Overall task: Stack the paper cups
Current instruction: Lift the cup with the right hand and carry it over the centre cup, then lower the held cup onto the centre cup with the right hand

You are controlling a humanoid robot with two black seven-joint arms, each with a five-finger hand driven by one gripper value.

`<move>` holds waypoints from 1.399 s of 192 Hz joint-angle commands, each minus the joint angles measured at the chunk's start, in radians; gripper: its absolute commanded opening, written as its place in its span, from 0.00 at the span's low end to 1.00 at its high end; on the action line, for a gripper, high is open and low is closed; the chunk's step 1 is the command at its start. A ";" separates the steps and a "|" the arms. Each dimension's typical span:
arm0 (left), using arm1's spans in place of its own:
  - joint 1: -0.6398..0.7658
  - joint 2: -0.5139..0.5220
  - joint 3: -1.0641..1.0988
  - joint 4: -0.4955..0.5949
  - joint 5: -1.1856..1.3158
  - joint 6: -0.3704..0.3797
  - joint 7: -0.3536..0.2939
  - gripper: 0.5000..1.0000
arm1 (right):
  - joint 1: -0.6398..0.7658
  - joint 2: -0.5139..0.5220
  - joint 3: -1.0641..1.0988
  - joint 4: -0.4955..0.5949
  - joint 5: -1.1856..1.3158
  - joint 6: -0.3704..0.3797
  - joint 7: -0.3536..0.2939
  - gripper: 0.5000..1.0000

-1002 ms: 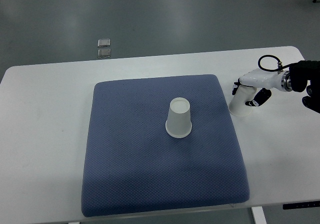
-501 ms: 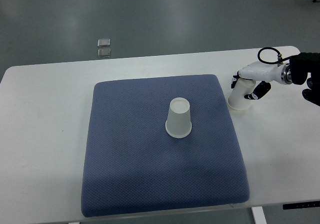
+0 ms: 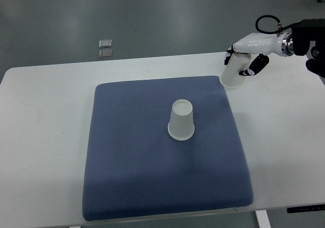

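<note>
My right gripper needs to release its cup over the top of the white paper cup (image 3: 185,108) that stands on the blue mat. The held cup is raised above the mat's far corner.
A white paper cup (image 3: 181,120) stands upside down near the middle of the blue mat (image 3: 152,187). My right hand (image 3: 245,60) comes in from the right edge and is shut on a second white paper cup (image 3: 233,73). It holds this cup upside down and tilted, raised above the mat's far right corner. The left hand is not in view.
The mat lies on a white table (image 3: 45,121). Two small metal plates (image 3: 105,49) lie on the floor beyond the table's far edge. A black cable (image 3: 266,22) loops over my right wrist.
My right hand has lifted the held cup off the table at the right of the mat and carried it up and to the left, to the mat's far right corner.
</note>
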 commanded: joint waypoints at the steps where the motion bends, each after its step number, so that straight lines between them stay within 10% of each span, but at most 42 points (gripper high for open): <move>1: 0.000 0.000 0.000 0.000 0.000 0.000 0.000 1.00 | 0.076 -0.017 0.001 0.083 0.004 0.065 0.005 0.22; 86: 0.000 0.000 0.000 0.000 0.000 0.000 0.000 1.00 | 0.266 0.012 0.006 0.303 0.042 0.255 0.031 0.22; 268: 0.000 0.000 0.000 0.000 0.000 0.000 0.000 1.00 | 0.202 0.086 0.004 0.303 0.058 0.241 0.019 0.23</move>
